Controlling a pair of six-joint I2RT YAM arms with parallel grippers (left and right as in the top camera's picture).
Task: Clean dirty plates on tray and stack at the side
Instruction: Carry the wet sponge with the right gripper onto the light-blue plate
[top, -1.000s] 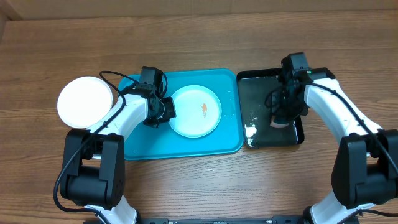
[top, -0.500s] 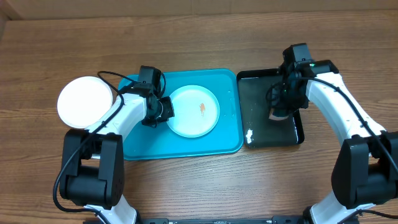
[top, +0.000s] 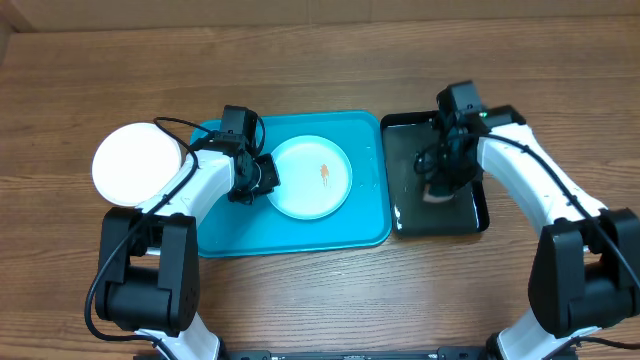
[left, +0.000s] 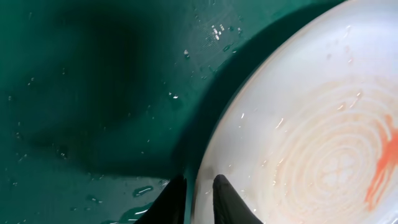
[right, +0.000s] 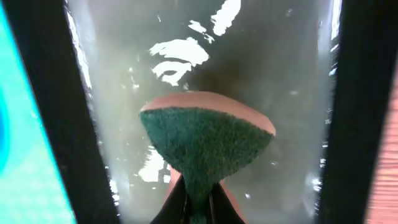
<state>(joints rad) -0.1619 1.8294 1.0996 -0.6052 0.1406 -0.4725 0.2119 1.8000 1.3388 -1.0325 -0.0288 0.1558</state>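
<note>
My right gripper needs to let go of the sponge in the black tray's shallow water (top: 447, 184) (right: 231, 112), a little toward the black tray's rim away from the turquoise tray.
One pale dirty plate (top: 310, 177) with an orange smear lies flat in the turquoise tray (top: 360, 225). My left gripper (top: 268, 178) is at the plate's left rim. In the left wrist view its fingertips (left: 199, 186) straddle the rim of the plate (left: 311, 124), slightly apart, with a strip of wet tray (left: 93, 93) showing between the outer finger and the rim. My right gripper (top: 440, 185) hangs over the black tray (top: 400, 225), shut on a green-faced pink sponge (right: 205, 143) that is pinched between its fingers (right: 198, 202).
A white plate (top: 137, 163) sits on the wooden table just left of the turquoise tray. The black tray (right: 298, 93) holds a shallow film of water. Both trays stand side by side, nearly touching.
The left gripper's fingers have eased slightly apart at the plate's rim. The right gripper has carried the sponge a little left and up within the black tray.
</note>
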